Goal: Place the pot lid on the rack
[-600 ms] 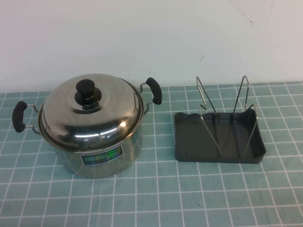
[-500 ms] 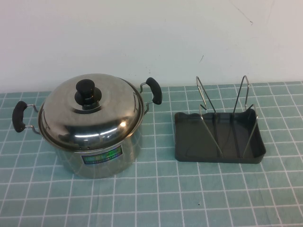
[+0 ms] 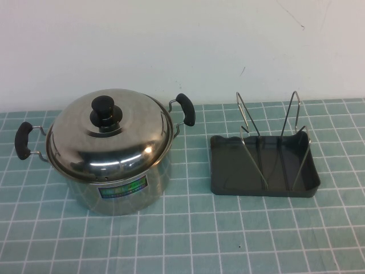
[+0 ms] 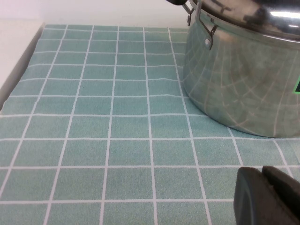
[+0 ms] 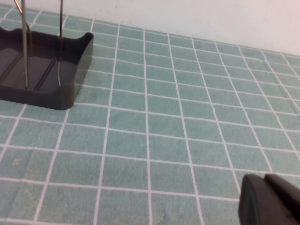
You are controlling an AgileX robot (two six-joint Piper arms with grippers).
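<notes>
The black knob (image 3: 104,111) of the shiny domed pot lid should be the next thing that my left gripper goes to and closes on.
The shiny domed pot lid (image 3: 111,137) with its black knob (image 3: 104,108) sits on the steel pot (image 3: 122,185) at the left of the table. Its rim also shows in the left wrist view (image 4: 243,14). The dark grey rack (image 3: 263,165) with upright wire dividers stands to the pot's right; one corner shows in the right wrist view (image 5: 42,65). Neither arm shows in the high view. My left gripper (image 4: 265,192) is shut and empty, low over the cloth near the pot. My right gripper (image 5: 267,199) is shut and empty, off to one side of the rack.
The pot has two black side handles (image 3: 186,108) and a green label (image 3: 124,188). A green checked cloth (image 3: 182,240) covers the table. A white wall (image 3: 182,45) runs along the back. The cloth's edge shows in the left wrist view (image 4: 21,65).
</notes>
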